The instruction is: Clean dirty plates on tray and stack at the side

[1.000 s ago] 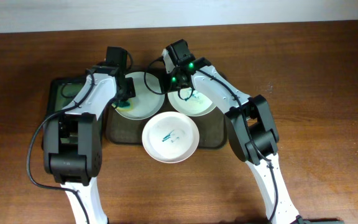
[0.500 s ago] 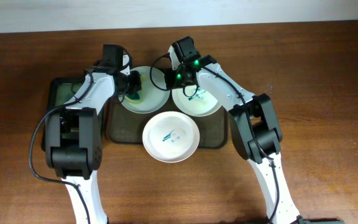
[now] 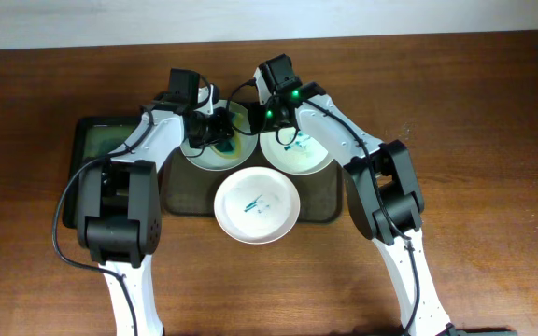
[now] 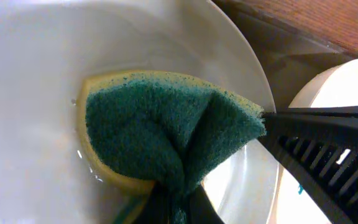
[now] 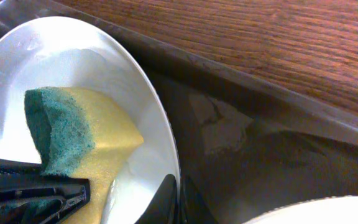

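Next, my left gripper lets go of the green-and-yellow sponge just behind the middle of the empty dark tray (image 3: 117, 163) next to the plates.
Three white plates sit on a dark tray (image 3: 179, 193). The back-left plate (image 3: 208, 157) is the one being wiped. My left gripper (image 3: 217, 129) is shut on a green-and-yellow sponge (image 4: 160, 134) pressed into that plate (image 4: 36, 93). My right gripper (image 3: 253, 119) is shut on the same plate's right rim (image 5: 160, 130); the sponge also shows in the right wrist view (image 5: 73, 140). The back-right plate (image 3: 308, 157) and the front plate (image 3: 257, 205) carry green smears.
A second dark tray (image 3: 92, 145) lies at the left, partly under the left arm. Brown wooden table (image 3: 493, 140) extends to the right and front. Both arms cross over the back of the tray.
My left gripper has swept the sponge rightward across the back-left plate toward its right side. The right gripper has stayed holding the rim.
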{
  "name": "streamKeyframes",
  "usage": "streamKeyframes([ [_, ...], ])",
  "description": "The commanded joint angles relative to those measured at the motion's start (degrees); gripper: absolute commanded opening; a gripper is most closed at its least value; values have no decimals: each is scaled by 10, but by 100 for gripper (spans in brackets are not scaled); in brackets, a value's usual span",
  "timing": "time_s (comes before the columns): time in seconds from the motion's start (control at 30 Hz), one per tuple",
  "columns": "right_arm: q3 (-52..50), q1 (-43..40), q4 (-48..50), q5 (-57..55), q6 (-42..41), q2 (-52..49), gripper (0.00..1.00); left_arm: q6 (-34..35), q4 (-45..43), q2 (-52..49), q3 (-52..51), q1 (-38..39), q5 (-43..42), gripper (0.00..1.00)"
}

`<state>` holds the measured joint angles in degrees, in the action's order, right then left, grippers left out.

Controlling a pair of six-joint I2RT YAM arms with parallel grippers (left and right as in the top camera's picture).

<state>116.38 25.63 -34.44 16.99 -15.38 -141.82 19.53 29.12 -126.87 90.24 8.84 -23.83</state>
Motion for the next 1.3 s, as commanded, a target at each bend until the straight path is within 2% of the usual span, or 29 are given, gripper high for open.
streamKeyframes([
  [0.0, 8, 22, 3, 21, 0, -10, 4, 11, 26, -17, -1, 3, 80, 0],
  [0.1, 8, 22, 2, 21, 0, -10, 4, 10, 80, -17, 17, -5, 181, 0],
  [0.27, 8, 21, 1, 21, -2, -10, 4, 1, 140, -17, 85, -8, 259, 0],
  [0.37, 8, 21, 1, 21, -2, -10, 4, -7, 147, -17, 97, -12, 294, 0],
  [0.47, 8, 21, 1, 21, -2, -10, 4, -11, 146, -17, 97, -29, 292, 0],
  [0.63, 8, 21, -2, 21, -2, -10, 4, -47, 156, -9, 119, -36, 171, 0],
  [0.73, 10, 21, -16, 21, -1, -8, 4, -76, 168, 61, 143, -45, 192, 0],
  [0.77, 10, 21, -23, 21, -1, -5, 4, -83, 172, 101, 143, -61, 234, 0],
  [0.83, 10, 21, -31, 21, 11, 10, 4, -132, 195, 140, 143, -100, 267, 0],
  [0.9, 10, 21, -42, 3, 16, 32, 4, -136, 244, 142, 136, -158, 264, 0],
  [1.0, 10, 21, -53, 3, 29, 62, 4, -136, 259, 142, 97, -213, 262, 0],
  [1.1, 10, 24, -72, -82, 32, 119, 4, -166, 249, 142, 37, -235, 225, 0],
  [1.2, 10, 37, -91, -150, 46, 159, 4, -179, 208, 142, -12, -235, 226, 0],
  [1.27, 10, 66, -113, -255, 64, 185, 4, -179, 174, 142, -43, -236, 228, 0],
])
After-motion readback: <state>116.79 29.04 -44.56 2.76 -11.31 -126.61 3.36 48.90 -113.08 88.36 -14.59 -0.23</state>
